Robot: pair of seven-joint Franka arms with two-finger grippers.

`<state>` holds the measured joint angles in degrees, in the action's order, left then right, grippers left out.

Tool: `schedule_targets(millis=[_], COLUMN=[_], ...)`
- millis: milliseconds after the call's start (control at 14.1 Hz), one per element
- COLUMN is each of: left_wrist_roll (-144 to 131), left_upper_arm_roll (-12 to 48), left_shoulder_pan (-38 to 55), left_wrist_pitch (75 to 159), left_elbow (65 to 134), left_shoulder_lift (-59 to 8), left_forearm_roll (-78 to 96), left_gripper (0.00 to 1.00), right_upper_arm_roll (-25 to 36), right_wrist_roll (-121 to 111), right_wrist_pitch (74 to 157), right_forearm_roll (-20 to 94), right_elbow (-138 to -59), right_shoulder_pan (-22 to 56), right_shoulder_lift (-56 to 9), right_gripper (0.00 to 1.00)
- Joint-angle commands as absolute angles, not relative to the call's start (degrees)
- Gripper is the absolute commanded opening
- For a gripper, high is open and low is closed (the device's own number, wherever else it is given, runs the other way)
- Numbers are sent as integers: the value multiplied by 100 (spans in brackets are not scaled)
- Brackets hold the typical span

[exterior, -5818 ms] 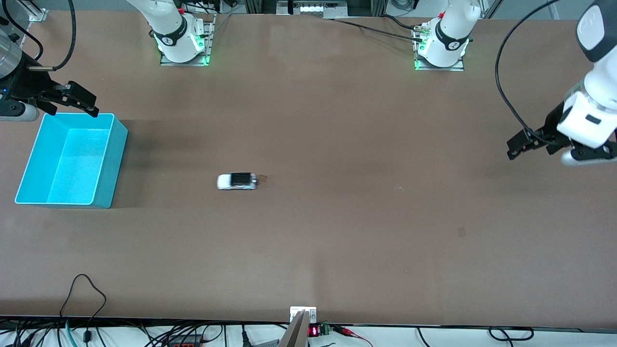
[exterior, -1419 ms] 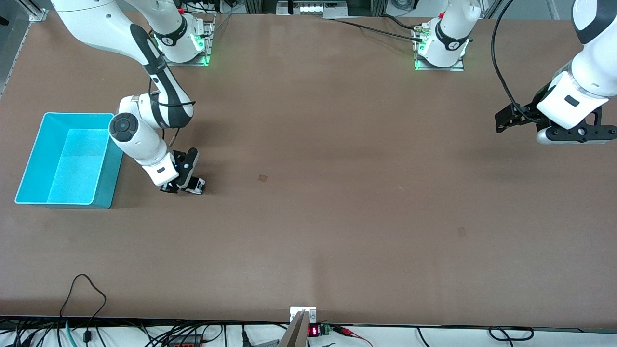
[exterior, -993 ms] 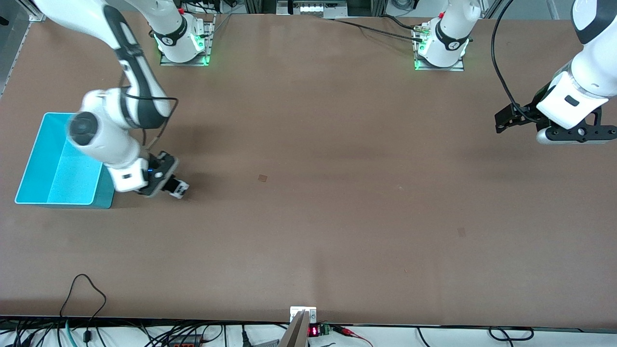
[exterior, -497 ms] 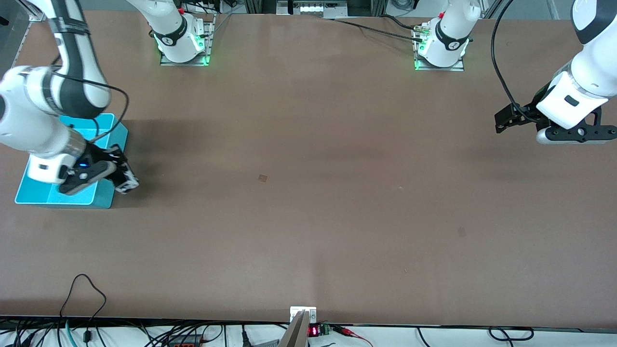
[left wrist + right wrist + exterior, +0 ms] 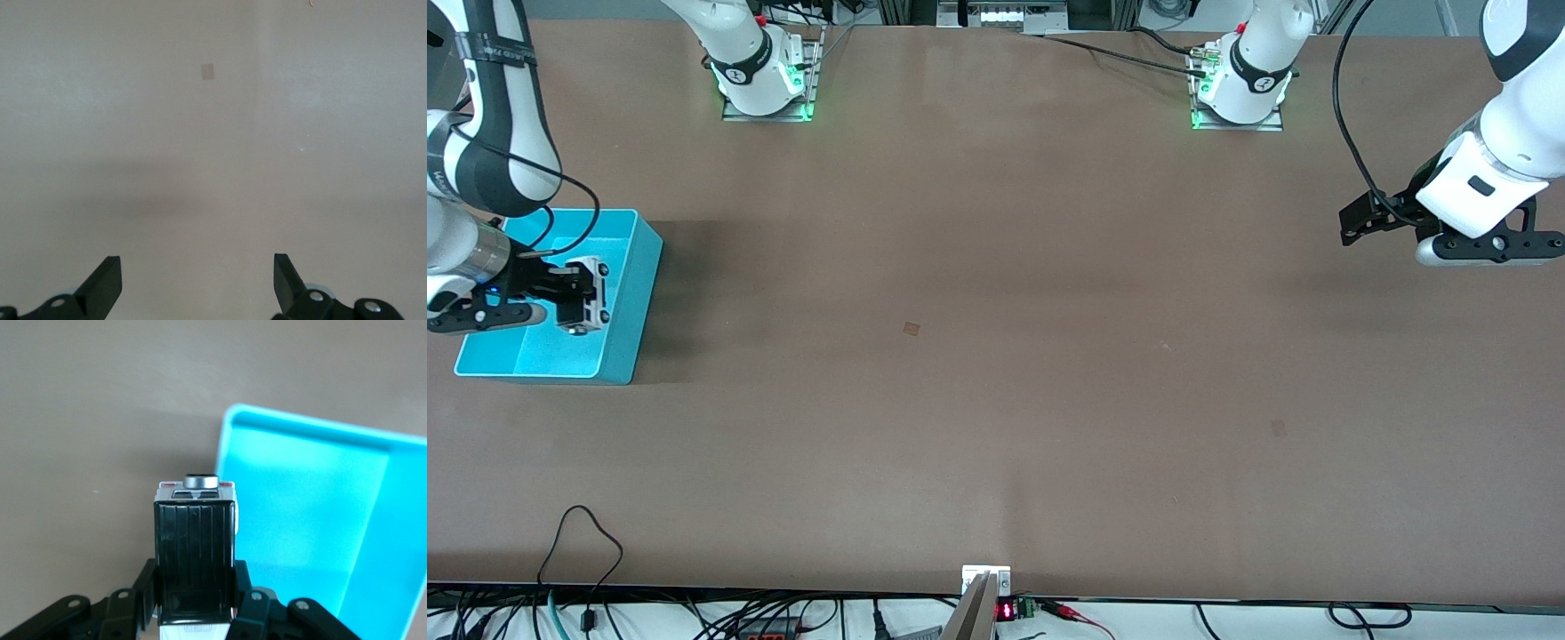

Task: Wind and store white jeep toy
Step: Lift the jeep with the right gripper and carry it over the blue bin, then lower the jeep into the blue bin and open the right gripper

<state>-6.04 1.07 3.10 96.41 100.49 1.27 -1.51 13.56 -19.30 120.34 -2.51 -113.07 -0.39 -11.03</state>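
Next, my right gripper takes the white jeep toy to the cyan bin. It will put the toy down on the bin's bottom near the bin's side [image 5: 599, 284] [image 5: 270, 550] facing the brown patch.
My right gripper [image 5: 574, 298] is shut on the white jeep toy [image 5: 590, 295] and holds it in the air over the cyan bin [image 5: 618, 351], above the bin's wall toward the left arm's end. In the right wrist view the jeep [image 5: 196, 550] shows its black roof panel and a spare wheel at its end, clamped between the two fingers [image 5: 143, 587], with the cyan bin [image 5: 313, 493] below it. My left gripper [image 5: 1356, 227] is open and empty, held up over bare table at the left arm's end; in the left wrist view its fingers [image 5: 107, 280] stand wide apart.
A small brown patch [image 5: 911, 328] lies on the table near the middle. Both arm bases [image 5: 765, 80] stand along the table's edge farthest from the front camera. Cables [image 5: 587, 542] hang at the nearest edge.
My right gripper picked the jeep up from mid-table and has carried it toward the right arm's end, now over the cyan bin. The left arm has stayed still for the last second.
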Motion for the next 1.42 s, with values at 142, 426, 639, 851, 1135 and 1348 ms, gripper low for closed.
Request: schedule_targets(millis=[142, 426, 639, 851, 1135, 1348], left_wrist_roll=[-492, -483, -483, -483, -492, -483], left_upper_arm_roll=[114, 114, 114, 114, 114, 114], left_shoulder_pan=[308, 308, 308, 308, 308, 308], left_wrist_pitch=[9527, 9527, 9527, 9527, 9519, 9519], left_elbow=[9932, 9932, 9932, 9932, 9932, 9932], left_shoulder_lift=[97, 97, 97, 97, 97, 97], left_forearm_roll=[-141, -141, -141, -141, -141, -141], left_gripper=[100, 100, 100, 100, 100, 100], right_upper_arm_roll=[1310, 1310, 1310, 1301, 1301, 1301], right_wrist_roll=[-1126, -1116, -1116, -1195, -1380, -1371], right_wrist_pitch=[12111, 12716, 13366, 13868, 14273, 14449], right_forearm_roll=[-1010, -1011, -1020, -1020, -1020, -1020], right_elbow=[-11574, -12022, -12487, -12700, -12744, -12893], right_shoulder_pan=[-290, -571, -729, -939, -1142, -1169], right_shoulder_lift=[-1178, -1221, -1265, -1555, -1863, -1942], right_gripper=[0, 0, 0, 0, 0, 1])
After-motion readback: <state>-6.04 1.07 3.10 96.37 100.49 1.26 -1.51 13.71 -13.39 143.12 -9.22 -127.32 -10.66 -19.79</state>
